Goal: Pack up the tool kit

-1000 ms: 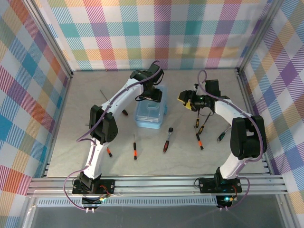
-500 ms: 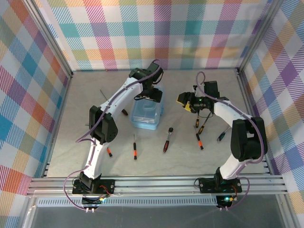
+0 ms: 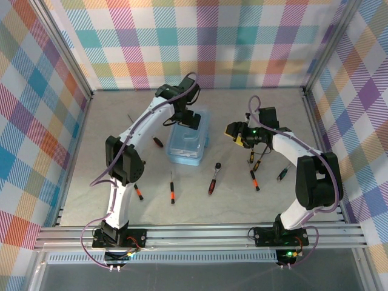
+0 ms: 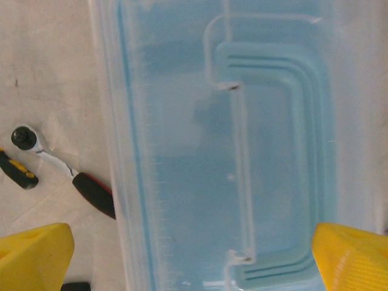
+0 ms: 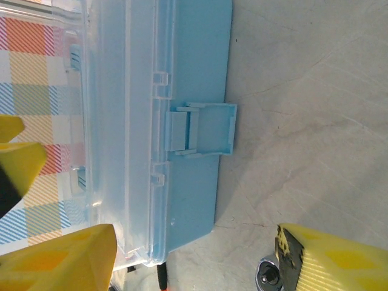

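My left gripper will close partway and push the box closer to my right gripper before the lid (image 4: pixel 188 248) is opened, as the box's latch tab is a gap away from my right gripper.
The light-blue box (image 3: pixel 187 144) of the tool kit lies mid-table, its clear lid (image 4: pixel 242 151) down. Its front latch tab (image 5: pixel 203 127) sticks outward. My left gripper (image 3: pixel 185 116) hangs over the box's far end, open, with yellow fingers (image 4: pixel 33 257) wide to either side of the lid and nothing held. My right gripper (image 3: pixel 236 132) is open just right of the box, facing its latch side (image 5: pixel 188 91). The ratchet (image 3: pixel 214 177) lies in front of the box, its head (image 5: pixel 267 276) by my right finger. Screwdrivers (image 3: pixel 172 187) (image 3: pixel 253 179) lie scattered on the table.
More screwdrivers lie at the left (image 3: pixel 139 191), beside the box (image 3: pixel 157 142) and at the right (image 3: pixel 283 174). A thin metal rod (image 3: pixel 130 118) lies at the back left. Plaid walls and metal frame rails (image 3: pixel 315 121) close in the table.
My left gripper has opened wide and shifted left and back over the box. The box has slid slightly left. My right gripper has crept a little toward the box.
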Controlling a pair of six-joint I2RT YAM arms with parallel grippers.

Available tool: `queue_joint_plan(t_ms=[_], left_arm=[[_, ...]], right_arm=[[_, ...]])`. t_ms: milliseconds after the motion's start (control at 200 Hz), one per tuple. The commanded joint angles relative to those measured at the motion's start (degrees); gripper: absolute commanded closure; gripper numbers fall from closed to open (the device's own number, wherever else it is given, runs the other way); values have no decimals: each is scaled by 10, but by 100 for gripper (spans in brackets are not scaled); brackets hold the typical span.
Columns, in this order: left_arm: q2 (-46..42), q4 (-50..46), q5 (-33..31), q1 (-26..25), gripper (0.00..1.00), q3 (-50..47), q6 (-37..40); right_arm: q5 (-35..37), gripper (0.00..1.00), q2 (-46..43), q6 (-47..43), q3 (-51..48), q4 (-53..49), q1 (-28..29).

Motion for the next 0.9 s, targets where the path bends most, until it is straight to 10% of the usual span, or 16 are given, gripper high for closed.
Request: queue_joint_plan(t_ms=[0, 380, 630, 895], left_arm=[[17, -12, 32, 14, 0, -11, 15], [13, 55, 125, 37, 9, -111, 9], [3, 114, 209, 38, 46, -115, -57], [-4, 223, 247, 30, 56, -97, -180]], right_arm=[[0, 29, -14, -6, -5, 4, 6], [-4, 29, -22, -12, -10, 0, 6], [-5, 29, -24, -14, 3, -9, 6], [-3, 28, -2, -38, 64, -57, 3]])
